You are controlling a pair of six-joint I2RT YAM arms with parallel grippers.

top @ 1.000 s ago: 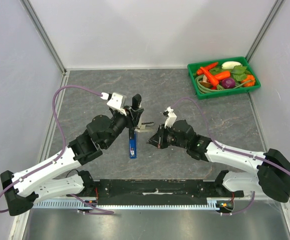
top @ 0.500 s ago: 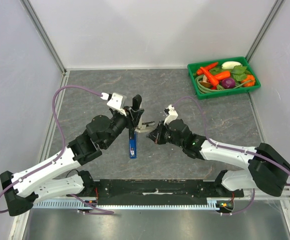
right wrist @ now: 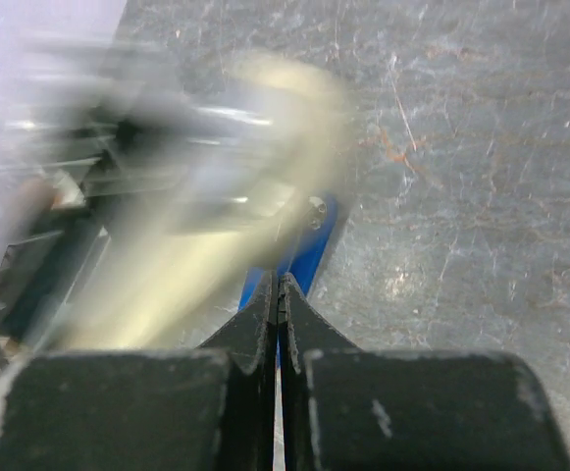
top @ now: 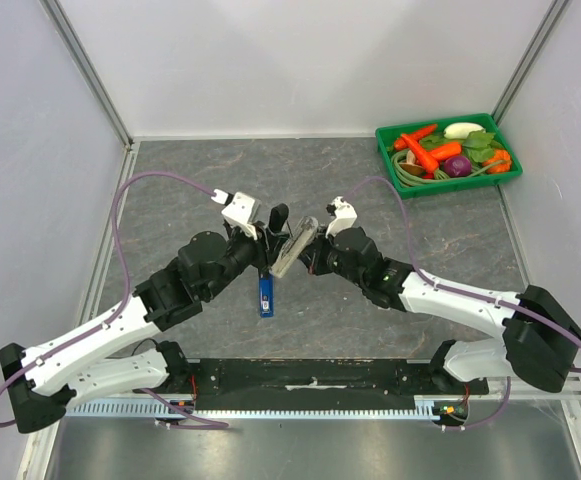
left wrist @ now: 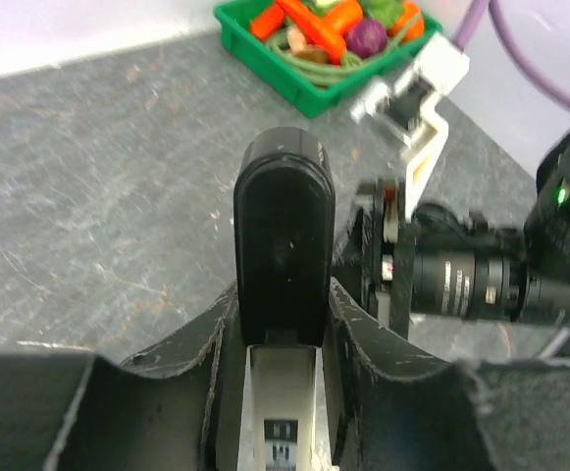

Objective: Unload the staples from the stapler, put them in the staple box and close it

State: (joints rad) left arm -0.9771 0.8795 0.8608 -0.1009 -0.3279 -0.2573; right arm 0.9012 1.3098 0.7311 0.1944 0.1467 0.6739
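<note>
Next, my left gripper releases the cream stapler on the grey table (top: 231, 197) between the blue stapler and back wall.
The stapler stands open between the two arms, its cream base (top: 265, 292) swung out on a slant, and another, blue stapler lies on the table. My left gripper (top: 270, 232) is shut on the stapler's black top arm (left wrist: 285, 226), with the stapler's cream front end (left wrist: 283, 392) showing between the fingers. My right gripper (top: 313, 258) is shut, with nothing visible between its jaws. Its tip (right wrist: 280, 287) is right beside the held stapler's blurred cream base, with another, blue stapler lying on the table below (right wrist: 309, 250). No loose staples show.
A green tray (top: 448, 184) of toy vegetables sits at the back right corner and also shows in the left wrist view (left wrist: 309, 93). White walls close the table on three sides. The right arm's wrist (left wrist: 481, 285) is close to my left fingers.
My right gripper has moved left, up against the stapler. The stapler's cream base has swung from nearly level to a steep slant. My left gripper has kept its hold.
</note>
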